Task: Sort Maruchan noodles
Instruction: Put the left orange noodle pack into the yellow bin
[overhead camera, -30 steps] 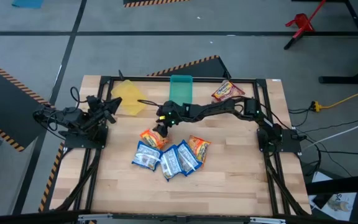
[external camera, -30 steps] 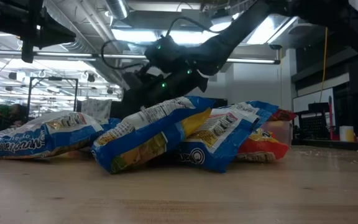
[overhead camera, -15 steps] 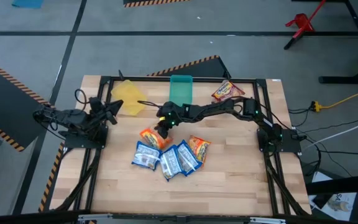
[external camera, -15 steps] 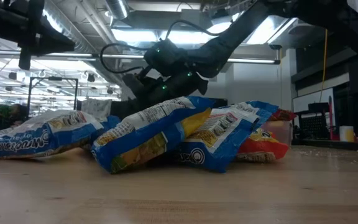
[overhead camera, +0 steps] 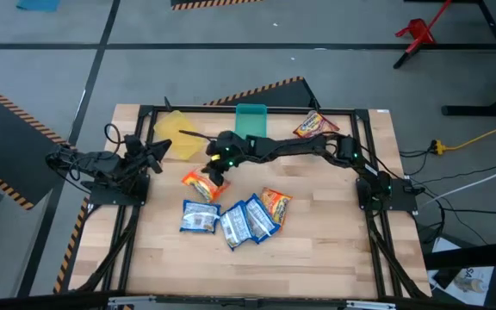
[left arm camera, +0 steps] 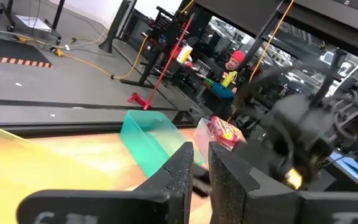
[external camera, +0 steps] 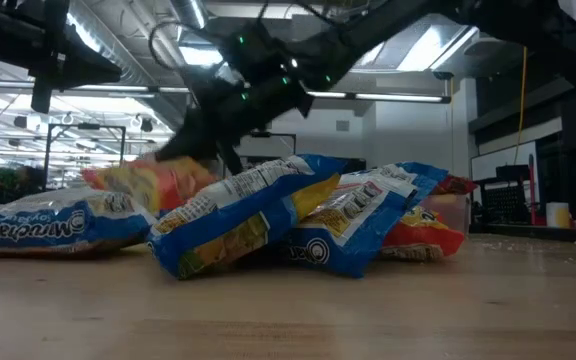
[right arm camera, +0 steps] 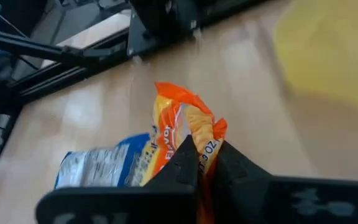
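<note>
The robot's right gripper will release the orange packet in the yellow bin (overhead camera: 190, 145) (right arm camera: 325, 68), close to the side that faces the teal bin.
My right gripper (overhead camera: 216, 169) reaches in from the right and is shut on an orange Maruchan noodle packet (overhead camera: 198, 183), just left of the pile. In the low view the orange packet (external camera: 153, 180) hangs above a blue packet (external camera: 48, 225). Three blue packets (overhead camera: 235, 224) and an orange-yellow one (overhead camera: 275, 205) lie overlapping on the table's middle. A red packet (overhead camera: 314, 127) lies in a clear bin at the far right. My left gripper (overhead camera: 160, 146) waits shut at the table's left, pointing level toward the yellow bin (overhead camera: 175, 133). My right gripper pinches the orange packet's crimped end (right arm camera: 197, 140) between its two fingers. The fingers slant down from the table's right. The packet hangs tilted below and left of the fingers, raised off the pile; whether its low end still touches the blue packet, I cannot tell.
The yellow bin and a teal bin (overhead camera: 250, 120) stand along the far edge, close behind the right gripper. A black frame (overhead camera: 231, 109) runs round the table. Bare wood lies toward the near edge.
My right gripper has shut on the orange packet, then risen and gone toward the table's far left. The packet has been lifted off the pile and carried left. The leftmost blue packet, which leaned up against it, now lies flatter.
</note>
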Robot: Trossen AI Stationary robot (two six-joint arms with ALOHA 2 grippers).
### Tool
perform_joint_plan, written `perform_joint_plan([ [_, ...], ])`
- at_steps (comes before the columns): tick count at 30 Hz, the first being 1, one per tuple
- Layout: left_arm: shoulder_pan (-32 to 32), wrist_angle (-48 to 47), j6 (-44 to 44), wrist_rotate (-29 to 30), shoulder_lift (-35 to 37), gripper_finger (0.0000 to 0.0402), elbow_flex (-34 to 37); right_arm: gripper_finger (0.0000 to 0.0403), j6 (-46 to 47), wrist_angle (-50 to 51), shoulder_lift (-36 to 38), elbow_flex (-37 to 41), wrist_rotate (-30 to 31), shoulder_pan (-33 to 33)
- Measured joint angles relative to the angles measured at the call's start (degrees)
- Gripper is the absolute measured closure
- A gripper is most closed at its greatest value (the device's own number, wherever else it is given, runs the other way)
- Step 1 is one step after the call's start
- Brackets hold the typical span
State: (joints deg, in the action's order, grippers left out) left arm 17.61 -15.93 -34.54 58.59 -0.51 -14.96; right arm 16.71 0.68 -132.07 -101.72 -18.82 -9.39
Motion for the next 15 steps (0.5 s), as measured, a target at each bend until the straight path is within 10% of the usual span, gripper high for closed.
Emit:
perform_joint_plan([
  [15,0.0,0.1,0.1,0.2,0.0,0.0357,0.0,0.0402,-9.1,5.1,-0.4,-17.3,11.0,-6.1],
])
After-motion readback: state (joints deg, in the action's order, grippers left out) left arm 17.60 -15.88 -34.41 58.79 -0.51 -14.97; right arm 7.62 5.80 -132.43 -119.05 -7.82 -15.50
